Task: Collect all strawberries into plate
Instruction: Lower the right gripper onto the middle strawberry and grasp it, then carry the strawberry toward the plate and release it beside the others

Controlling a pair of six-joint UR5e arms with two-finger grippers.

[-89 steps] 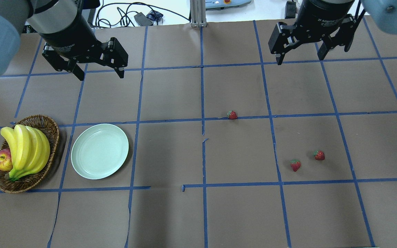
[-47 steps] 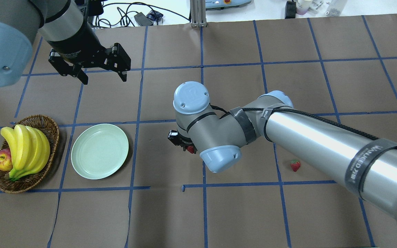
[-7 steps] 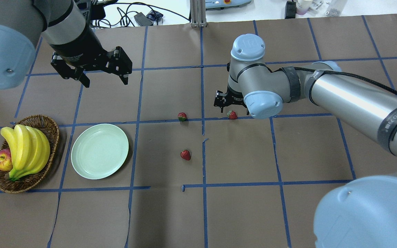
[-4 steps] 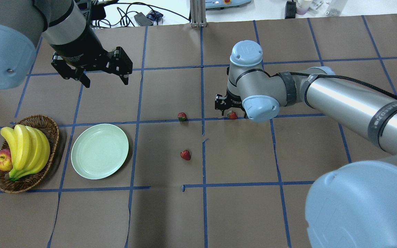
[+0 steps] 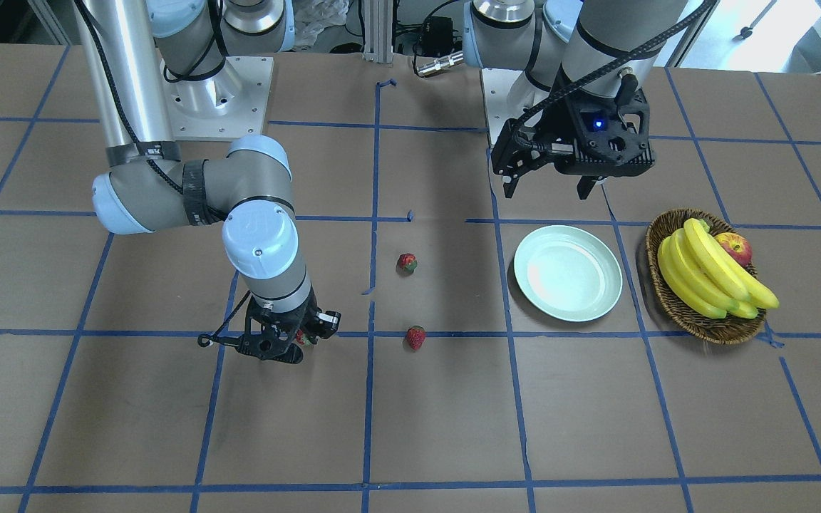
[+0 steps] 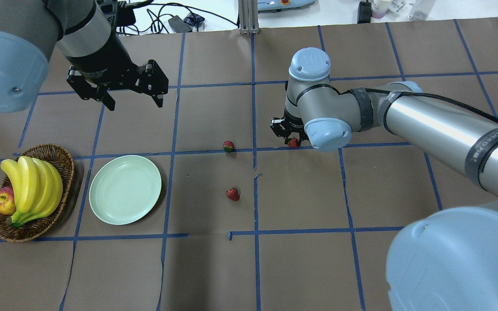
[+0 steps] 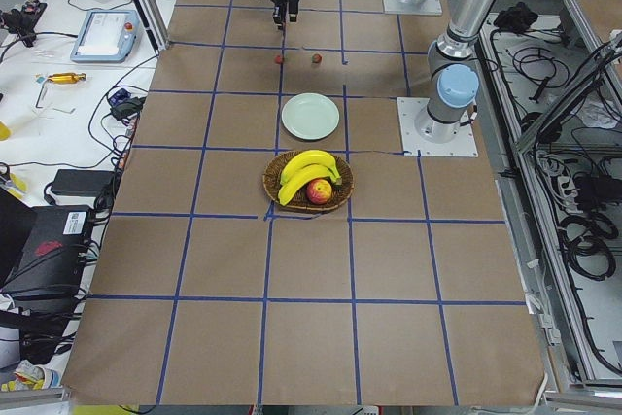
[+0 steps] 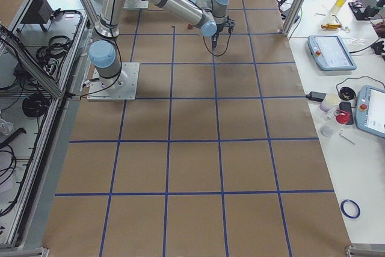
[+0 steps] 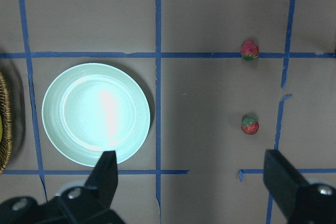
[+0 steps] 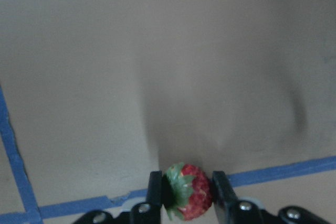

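Observation:
My right gripper is to let go of its strawberry soon. It will put it on the table (image 5: 445, 264) between the strawberry nearer me and the pale green plate.
The pale green plate (image 6: 125, 190) lies empty at the left; it also shows in the front view (image 5: 567, 273) and the left wrist view (image 9: 96, 113). Two strawberries lie loose near the middle, one (image 6: 228, 146) on a blue tape line and one (image 6: 232, 194) nearer me; both show in the left wrist view (image 9: 249, 50) (image 9: 250, 125). My right gripper (image 6: 292, 141) is down at the table, shut on the third strawberry (image 10: 188, 190), which sits between its fingers (image 10: 155, 187). My left gripper (image 6: 130, 93) hangs open and empty above the table, behind the plate.
A brown wicker basket (image 6: 65, 162) with bananas (image 6: 33, 185) and an apple (image 6: 3, 201) stands just left of the plate. Blue tape lines grid the brown table cover. My right arm stretches across the right half of the table.
My right gripper has come down onto the third strawberry and closed on it. My left gripper has barely shifted. The two loose strawberries have moved from the right side of the table to near the middle; the plate has not moved.

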